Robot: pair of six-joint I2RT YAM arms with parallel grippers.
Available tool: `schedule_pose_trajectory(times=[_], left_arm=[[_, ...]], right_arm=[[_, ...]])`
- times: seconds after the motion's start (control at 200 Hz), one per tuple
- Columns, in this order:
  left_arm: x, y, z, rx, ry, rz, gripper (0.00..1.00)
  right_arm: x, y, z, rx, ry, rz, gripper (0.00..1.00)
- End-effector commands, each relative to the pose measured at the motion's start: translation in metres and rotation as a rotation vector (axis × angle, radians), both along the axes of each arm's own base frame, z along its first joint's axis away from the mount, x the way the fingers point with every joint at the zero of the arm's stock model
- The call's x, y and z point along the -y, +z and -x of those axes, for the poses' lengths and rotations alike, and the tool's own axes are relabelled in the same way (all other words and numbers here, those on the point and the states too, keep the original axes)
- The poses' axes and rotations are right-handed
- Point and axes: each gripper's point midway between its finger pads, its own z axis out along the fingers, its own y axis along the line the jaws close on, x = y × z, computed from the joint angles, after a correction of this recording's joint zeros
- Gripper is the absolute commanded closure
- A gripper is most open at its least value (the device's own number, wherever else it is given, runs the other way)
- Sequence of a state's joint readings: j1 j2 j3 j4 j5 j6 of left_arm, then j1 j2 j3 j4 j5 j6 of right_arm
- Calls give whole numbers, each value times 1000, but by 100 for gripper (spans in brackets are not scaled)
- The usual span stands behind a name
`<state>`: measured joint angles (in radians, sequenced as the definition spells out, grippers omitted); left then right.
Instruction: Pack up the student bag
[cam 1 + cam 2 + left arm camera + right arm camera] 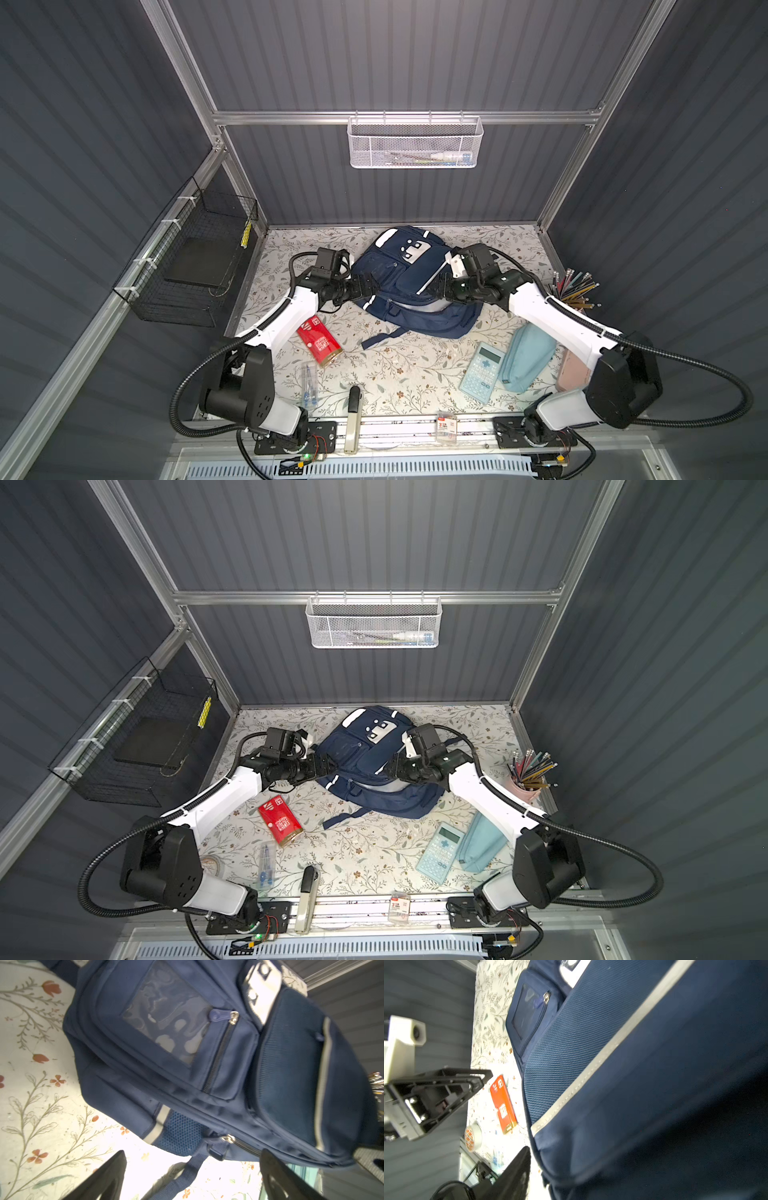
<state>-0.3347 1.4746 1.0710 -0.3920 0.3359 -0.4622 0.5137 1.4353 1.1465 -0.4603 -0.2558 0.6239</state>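
My left gripper is to grab the opening's upper zipper edge (436,296) on the navy student bag next, between the white stripe and the pale lining.
The navy student bag (399,266) (357,750) lies at the back middle of the floral table, white patch facing up. A sliver of pale lining (432,305) shows at its near edge. My left gripper (370,286) (328,766) is at the bag's left side. In the left wrist view it (193,1159) is wide open, with only a loose strap (187,1176) and the tabletop between its fingers. My right gripper (436,291) (390,771) is at the bag's right side. In the right wrist view one finger (519,1167) stands clear of the fabric (633,1084); the bag hides the other finger.
A red box (320,340), a clear case (309,384) and a stapler (353,415) lie front left. A calculator (482,372) and a light-blue pouch (525,361) lie front right. A pencil cup (575,291) stands at the right edge. A black wire basket (195,257) hangs on the left wall.
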Motion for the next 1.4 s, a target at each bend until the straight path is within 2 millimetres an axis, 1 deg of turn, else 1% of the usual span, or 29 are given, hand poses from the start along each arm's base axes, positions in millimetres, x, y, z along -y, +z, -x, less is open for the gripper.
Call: schedule_pose_trajectory(times=[0.0,0.03,0.075,0.16,0.195,0.255,0.29,0.3,0.315,0.38,0.435,0.47,0.515,0.605,0.71,0.77,0.85,0.946,1.031,1.126,1.181,1.236,1.281,1.286,1.296,1.341,1.396], left_arm=[[0,29,6,85,-45,-33,0],[-2,35,7,116,-44,-49,0],[-1,42,10,152,-60,-60,0],[9,50,17,201,-116,-66,0],[15,52,21,209,-146,-66,0],[27,55,28,242,-189,-79,0],[37,55,34,266,-224,-92,0],[40,55,36,271,-236,-95,0],[44,54,38,275,-251,-102,0],[61,46,50,248,-318,-81,0],[80,42,65,221,-398,-2,0],[88,39,70,220,-410,13,0],[97,34,76,234,-426,-1,0],[107,22,76,256,-414,-88,0],[127,23,77,319,-445,-163,0],[136,28,74,359,-456,-204,0],[148,33,69,394,-475,-244,0],[160,33,60,393,-484,-254,0],[171,34,58,390,-498,-225,0],[177,37,48,388,-439,-198,0],[183,36,43,380,-441,-202,0],[190,33,42,361,-473,-211,0],[192,23,42,343,-490,-228,0],[194,28,39,356,-489,-221,0],[197,33,37,365,-489,-217,0],[198,28,34,361,-493,-239,0],[198,22,32,351,-496,-262,0]], right_arm=[[28,21,6,78,-74,77,29],[37,21,9,86,-92,106,25],[49,23,14,102,-113,149,22],[75,25,24,139,-165,229,15],[82,25,27,156,-177,249,13],[88,25,36,170,-160,269,9],[92,18,41,146,-160,284,7],[94,23,45,155,-168,276,6],[97,23,48,150,-176,275,5],[106,9,63,82,-201,286,1],[116,-8,79,-10,-249,290,1],[117,-20,90,-76,-259,266,1],[112,-36,104,-149,-254,225,1],[111,-70,132,-287,-295,177,1],[120,-98,159,-365,-332,199,1],[122,-107,174,-415,-329,201,1],[120,-115,189,-473,-316,203,1],[116,-124,203,-528,-316,215,1],[114,-133,211,-561,-331,207,1],[116,-146,214,-580,-356,205,1],[112,-151,211,-584,-354,198,1],[106,-153,206,-578,-345,184,1],[101,-151,201,-565,-335,184,1],[101,-151,201,-562,-335,186,1],[100,-150,199,-559,-335,188,1],[100,-149,196,-547,-339,207,1],[101,-152,195,-548,-347,227,1]])
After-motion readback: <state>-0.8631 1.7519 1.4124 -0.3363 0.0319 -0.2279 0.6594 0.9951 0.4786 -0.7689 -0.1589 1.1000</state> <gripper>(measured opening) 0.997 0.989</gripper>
